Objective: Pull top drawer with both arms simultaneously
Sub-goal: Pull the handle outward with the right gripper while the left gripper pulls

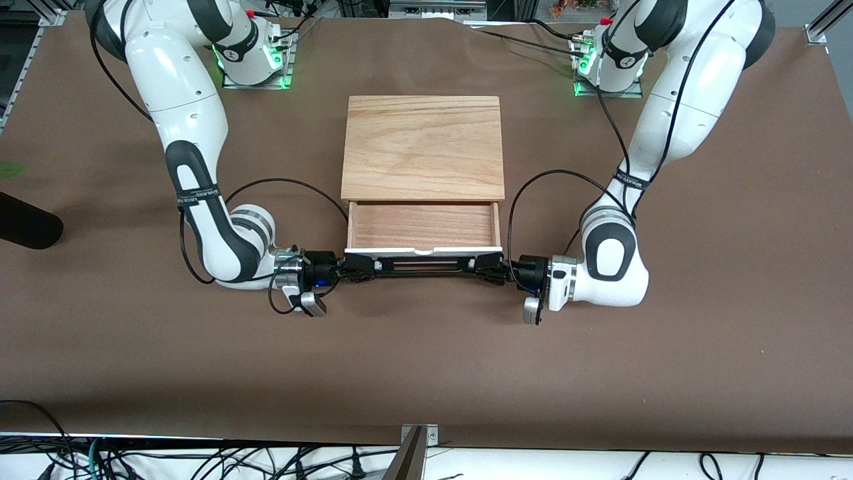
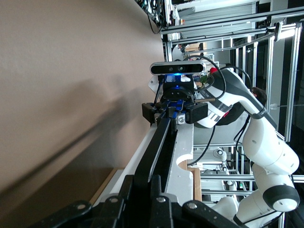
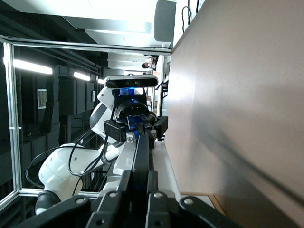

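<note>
The black bar handle, now on the drawer's white front panel, will be released by my left gripper a little farther from the light-wood box, over the brown cloth (image 1: 422, 288).
The top drawer (image 1: 423, 227) stands pulled partway out of the light-wood box (image 1: 422, 147), its shallow tray bare inside. Its white front panel (image 1: 423, 251) faces the front camera, with the black bar handle (image 1: 424, 267) along it. My left gripper (image 1: 492, 270) is shut on the handle's end toward the left arm. My right gripper (image 1: 356, 265) is shut on the handle's end toward the right arm. In the left wrist view my left gripper (image 2: 148, 183) clamps the handle (image 2: 159, 142). In the right wrist view my right gripper (image 3: 140, 178) clamps the handle (image 3: 141, 152).
The box sits mid-table on a brown cloth (image 1: 426, 360). A dark object (image 1: 26, 223) lies at the right arm's end of the table. Both arms' elbows are raised high above the table. Cables hang along the table edge nearest the front camera.
</note>
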Motion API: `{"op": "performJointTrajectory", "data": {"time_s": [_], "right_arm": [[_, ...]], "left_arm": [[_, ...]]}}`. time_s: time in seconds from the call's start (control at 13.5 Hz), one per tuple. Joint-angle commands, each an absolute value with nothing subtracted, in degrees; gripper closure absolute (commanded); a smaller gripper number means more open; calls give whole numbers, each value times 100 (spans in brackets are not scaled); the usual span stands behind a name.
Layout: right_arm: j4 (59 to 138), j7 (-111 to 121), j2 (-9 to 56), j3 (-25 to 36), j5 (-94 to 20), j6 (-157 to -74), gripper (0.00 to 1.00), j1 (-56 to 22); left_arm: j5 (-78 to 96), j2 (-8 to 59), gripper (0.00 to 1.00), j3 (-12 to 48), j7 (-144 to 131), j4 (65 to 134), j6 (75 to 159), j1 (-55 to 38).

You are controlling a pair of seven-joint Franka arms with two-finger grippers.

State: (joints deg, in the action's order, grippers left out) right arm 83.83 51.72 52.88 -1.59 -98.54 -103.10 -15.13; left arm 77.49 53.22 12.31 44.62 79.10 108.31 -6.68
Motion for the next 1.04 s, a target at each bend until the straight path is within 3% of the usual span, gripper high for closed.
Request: {"op": "performJointTrajectory", "data": {"time_s": [0.0,0.59,0.81,0.96], "right_arm": [[8051,4975,5440,-158,-10037,-10415,100,-1415],[7849,4913,5545,-158,-10116,-10626,98,-1415],[7849,4913,5572,-167,-10116,-10617,95,-1415],[7849,4922,5563,-158,-10116,-10626,69,-1424]], "left_arm": [[7471,5668,89,1204,4273,7244,10995,-694],[7462,6038,88,1099,4140,6645,11214,-808],[7462,6029,77,1099,4140,6671,11232,-809],[7462,6029,67,1099,4140,6680,11232,-809]]}}
